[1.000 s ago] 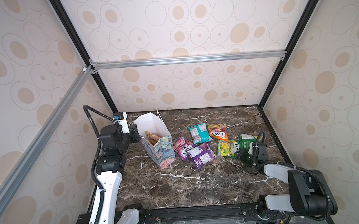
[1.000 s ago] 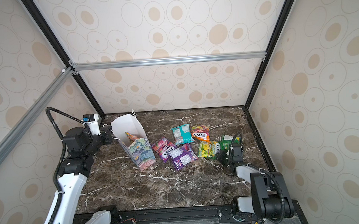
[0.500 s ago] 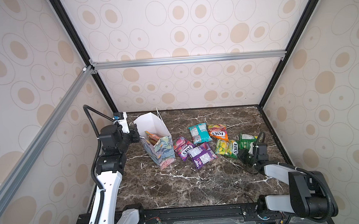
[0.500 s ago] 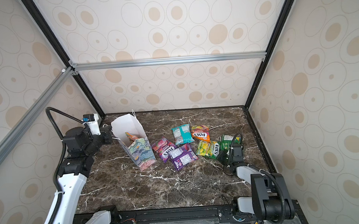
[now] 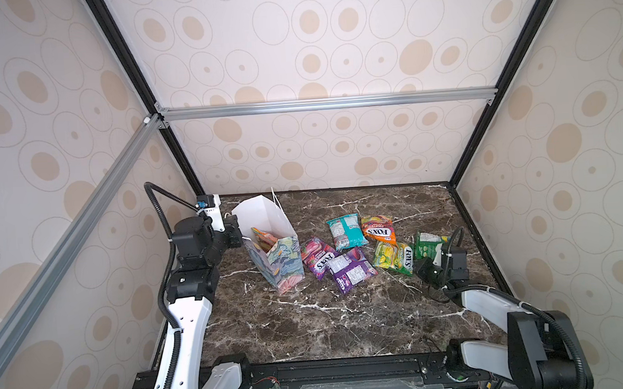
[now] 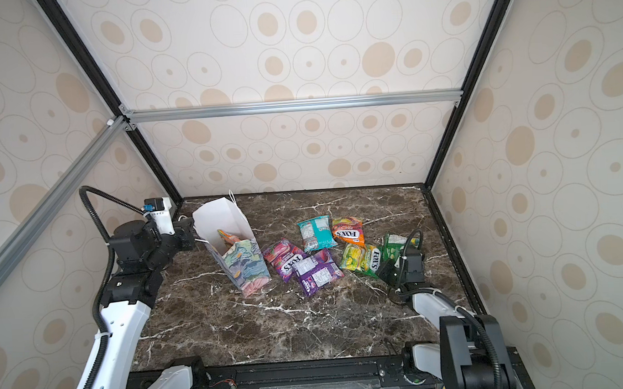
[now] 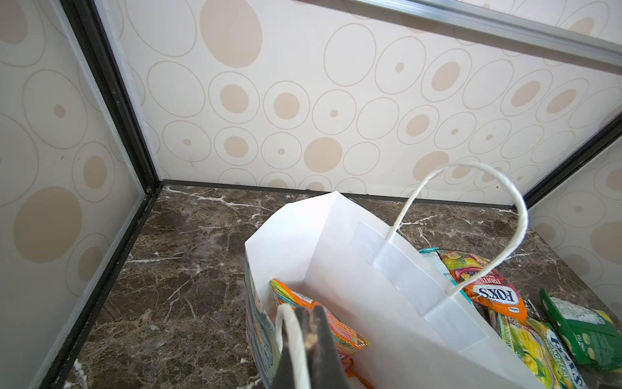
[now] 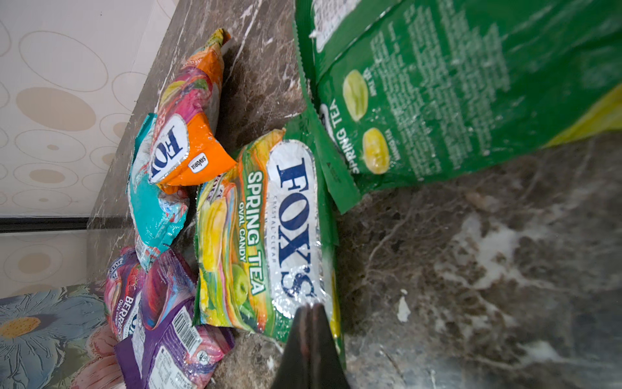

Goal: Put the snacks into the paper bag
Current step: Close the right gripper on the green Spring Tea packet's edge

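Note:
My right gripper's closed fingers meet just the near corner of the yellow-green packet. I should open them and pinch its green end (image 8: 327,275) deeper before I lift it.
The paper bag (image 5: 284,263) stands open at the left with one orange snack (image 7: 303,299) inside. My left gripper (image 7: 309,311) is shut on its near rim beside a cord handle (image 7: 292,333); in a top view the left gripper (image 5: 239,238) is at the bag's left edge. Several snacks lie to the bag's right: pink-red (image 5: 317,256), purple (image 5: 351,270), teal (image 5: 346,232), orange (image 5: 378,229), yellow-green (image 5: 393,257) and green (image 5: 429,242). My right gripper (image 8: 311,308) is shut by the near edge of the yellow-green packet (image 8: 255,235), not holding it.
The marble table (image 5: 310,325) is boxed in by patterned walls with black frame posts (image 5: 462,208). The green packet (image 8: 437,101) lies close to the right wall. The right arm's cable (image 5: 453,238) arches over it.
The right gripper has drawn back slightly from the yellow-green packet. The left arm and the bag have stayed put.

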